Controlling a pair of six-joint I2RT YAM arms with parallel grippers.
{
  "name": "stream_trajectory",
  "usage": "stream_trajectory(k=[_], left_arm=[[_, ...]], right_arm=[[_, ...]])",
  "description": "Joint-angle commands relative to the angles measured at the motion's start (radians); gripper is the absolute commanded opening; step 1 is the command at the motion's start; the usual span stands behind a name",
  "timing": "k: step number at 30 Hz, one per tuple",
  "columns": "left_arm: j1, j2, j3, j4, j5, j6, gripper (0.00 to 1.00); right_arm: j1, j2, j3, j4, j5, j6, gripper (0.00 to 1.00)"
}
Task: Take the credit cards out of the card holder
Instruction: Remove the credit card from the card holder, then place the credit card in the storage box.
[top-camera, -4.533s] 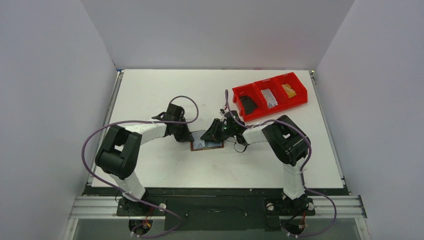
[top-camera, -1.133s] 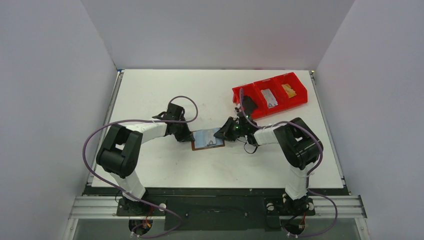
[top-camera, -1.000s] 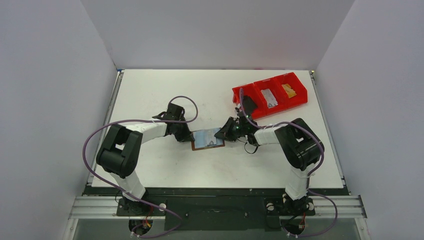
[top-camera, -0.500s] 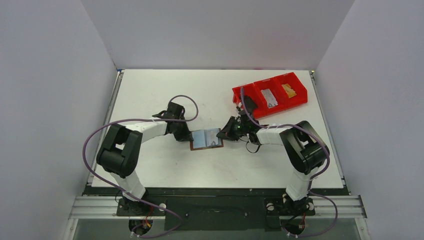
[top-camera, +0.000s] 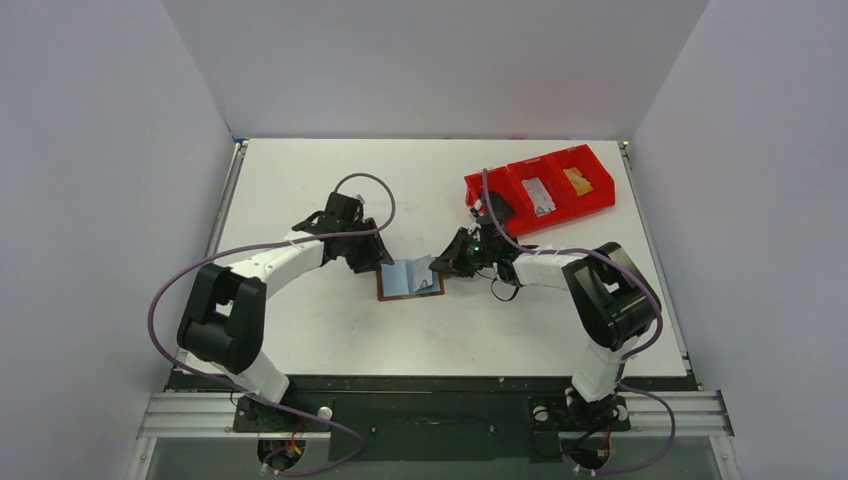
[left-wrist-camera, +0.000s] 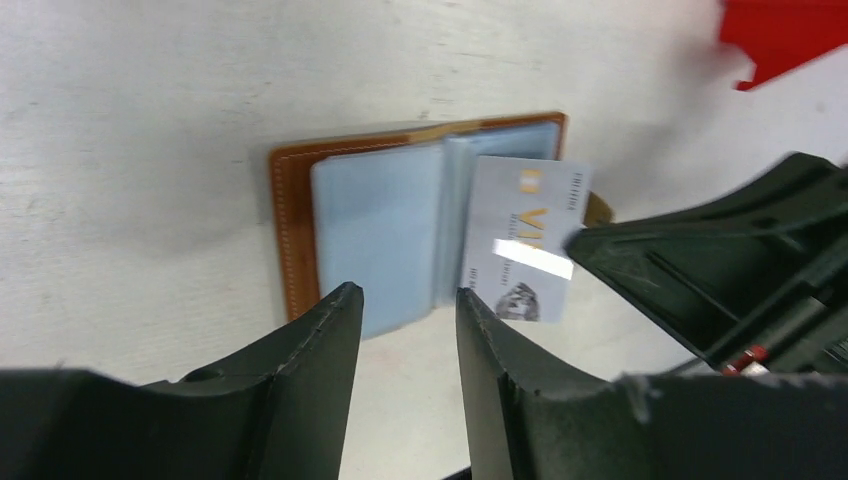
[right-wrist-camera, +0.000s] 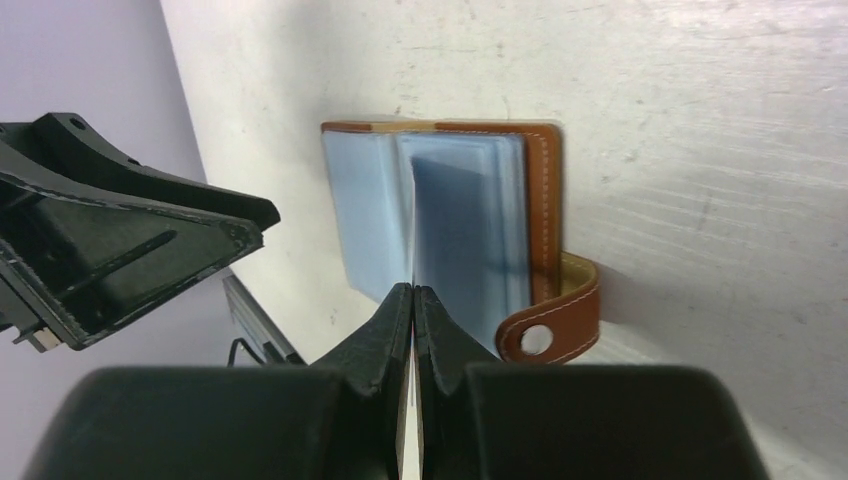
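My right gripper is pinching only the edge of the pale grey credit card, so next my left gripper takes the card (left-wrist-camera: 512, 222) while my right gripper gets a deeper hold.
The brown leather card holder (top-camera: 408, 281) lies open on the white table, pale blue pockets up (left-wrist-camera: 375, 235); its closing tab (right-wrist-camera: 553, 322) sticks out on the right side. A pale grey credit card (left-wrist-camera: 520, 255) with gold lettering stands partly out of the right-hand pocket. My right gripper (right-wrist-camera: 413, 297) is shut on that card's edge and shows as a black mass (left-wrist-camera: 720, 260) in the left wrist view. My left gripper (left-wrist-camera: 405, 312) is open with nothing between its fingers, hovering over the holder's left part (top-camera: 376, 260).
A red three-compartment bin (top-camera: 570, 214) stands at the back right, holding a black card (top-camera: 497, 208), a pale card (top-camera: 540, 195) and a yellowish one (top-camera: 577, 180). White walls enclose the table on three sides.
My left gripper has opened, let go of the holder's left edge and drawn back a little. The right gripper stays shut on the card, and the holder has shifted slightly left.
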Motion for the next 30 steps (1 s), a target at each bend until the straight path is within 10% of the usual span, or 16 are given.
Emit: stream_trajectory(k=[1, 26, 30], left_arm=[[0.021, -0.085, 0.028, 0.085, 0.141, -0.003, 0.38], [0.095, -0.165, -0.176, 0.617, 0.527, -0.309, 0.46], [0.097, -0.171, -0.194, 0.659, 0.544, -0.345, 0.32]], right_arm=[[-0.006, -0.082, 0.048, 0.076, -0.068, 0.058, 0.0], [0.009, -0.157, 0.034, 0.3, -0.179, 0.274, 0.0], [0.012, -0.159, 0.034, 0.298, -0.18, 0.274, 0.0]])
